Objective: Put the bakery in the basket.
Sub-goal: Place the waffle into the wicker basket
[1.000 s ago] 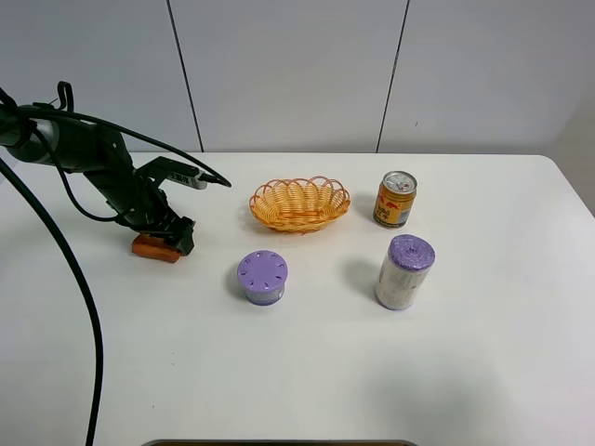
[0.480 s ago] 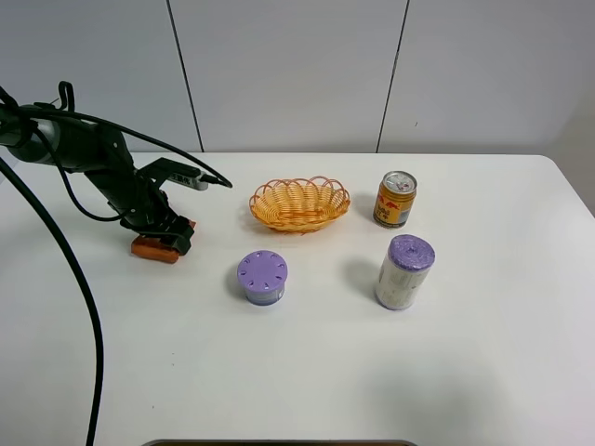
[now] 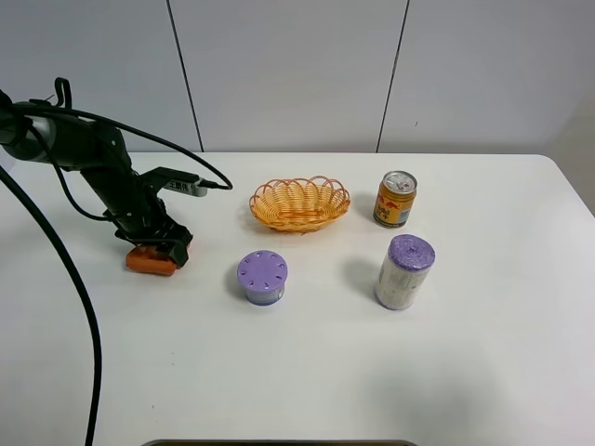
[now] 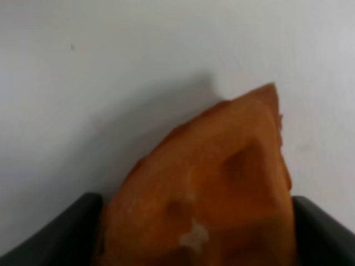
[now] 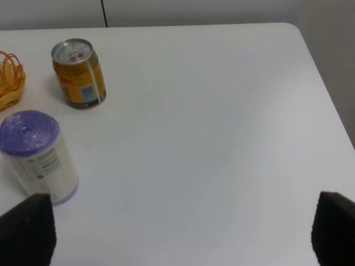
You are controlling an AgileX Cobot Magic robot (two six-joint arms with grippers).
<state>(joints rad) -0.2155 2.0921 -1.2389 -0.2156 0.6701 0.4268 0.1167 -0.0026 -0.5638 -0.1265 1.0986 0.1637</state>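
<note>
Next, my left gripper sets the bakery free inside the basket's half farther from the drink can (image 3: 291,203), letting go of it there. The bakery is still low over the white table.
The bakery (image 3: 149,262) is an orange-brown wedge low over the white table at the left. In the left wrist view it (image 4: 216,188) fills the space between the two dark fingers (image 4: 61,233). My left gripper (image 3: 160,243) is shut on it from above. The basket (image 3: 299,218), yellow-orange woven wicker, stands empty at the table's middle back, well to the right of the bakery; its edge also shows in the right wrist view (image 5: 8,80). My right gripper (image 5: 177,233) is open and empty over the table's right part; it is out of the exterior view.
A purple-lidded tub (image 3: 262,277) stands between the bakery and the basket, nearer the front. A drink can (image 3: 395,199) stands right of the basket, and a tall purple-topped container (image 3: 404,271) stands in front of it. Black cables (image 3: 56,279) hang at the left.
My left gripper has moved a little toward the table's front and left, and the bakery has moved with it. Nothing else has moved.
</note>
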